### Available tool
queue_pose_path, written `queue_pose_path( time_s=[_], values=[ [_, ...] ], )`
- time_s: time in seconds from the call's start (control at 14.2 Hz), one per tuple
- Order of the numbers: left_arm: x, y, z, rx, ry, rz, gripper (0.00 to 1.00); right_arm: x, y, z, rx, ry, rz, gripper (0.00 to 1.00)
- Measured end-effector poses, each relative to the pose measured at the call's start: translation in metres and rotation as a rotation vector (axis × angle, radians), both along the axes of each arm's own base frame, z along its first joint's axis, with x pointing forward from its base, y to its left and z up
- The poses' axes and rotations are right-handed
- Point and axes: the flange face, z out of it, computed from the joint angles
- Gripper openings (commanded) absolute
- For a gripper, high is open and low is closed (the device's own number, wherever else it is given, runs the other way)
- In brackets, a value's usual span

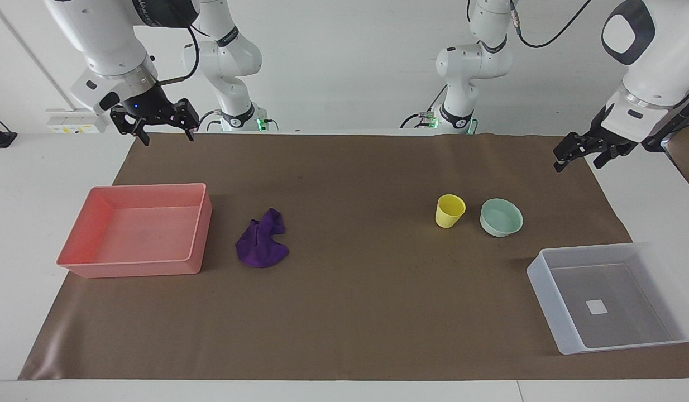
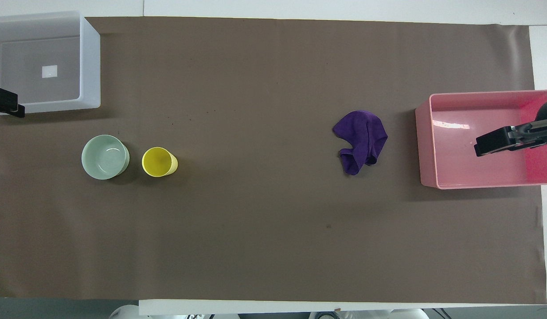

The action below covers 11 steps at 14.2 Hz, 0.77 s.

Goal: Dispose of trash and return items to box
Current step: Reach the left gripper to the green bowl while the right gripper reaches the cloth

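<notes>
The mint-green bowl is next for my left gripper, which should go to it and close on the bowl's rim (image 2: 83, 161), on the side farthest from the yellow cup.
The purple rag (image 1: 262, 242) (image 2: 361, 140) lies crumpled on the brown mat beside the pink tray. The yellow cup (image 1: 449, 211) (image 2: 158, 162) stands upright next to the mint-green bowl (image 1: 501, 217) (image 2: 105, 157); both are nearer to the robots than the translucent bin (image 1: 551, 296) (image 2: 91, 66). The bin holds only its white label. My right gripper (image 1: 167, 139) (image 2: 477, 148) is open, empty and raised over the pink tray. My left gripper (image 1: 578, 163) (image 2: 16, 110) is open, empty and raised over the table edge at the left arm's end, by the bin's corner.
The pink tray (image 1: 202, 223) (image 2: 426, 146) stands at the right arm's end of the mat with nothing in it. The brown mat (image 1: 355, 312) covers most of the white table.
</notes>
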Motion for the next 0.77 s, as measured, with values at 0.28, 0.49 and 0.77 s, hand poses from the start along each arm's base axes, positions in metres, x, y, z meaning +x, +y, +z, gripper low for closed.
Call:
queue_pose_path(
  time_s=[0.28, 0.49, 0.77],
  values=[
    [0.0, 0.002, 0.002, 0.0, -0.001, -0.005, 1.0, 0.001, -0.007, 0.0, 0.003, -0.003, -0.031, 1.0],
    [0.0, 0.005, -0.003, 0.0, 0.002, 0.001, 1.0, 0.003, -0.004, -0.006, 0.005, -0.016, -0.026, 1.0],
    [-0.021, 0.01, -0.055, -0.005, -0.023, 0.005, 1.0, 0.014, 0.028, -0.046, 0.012, -0.046, 0.036, 0.99]
  ],
)
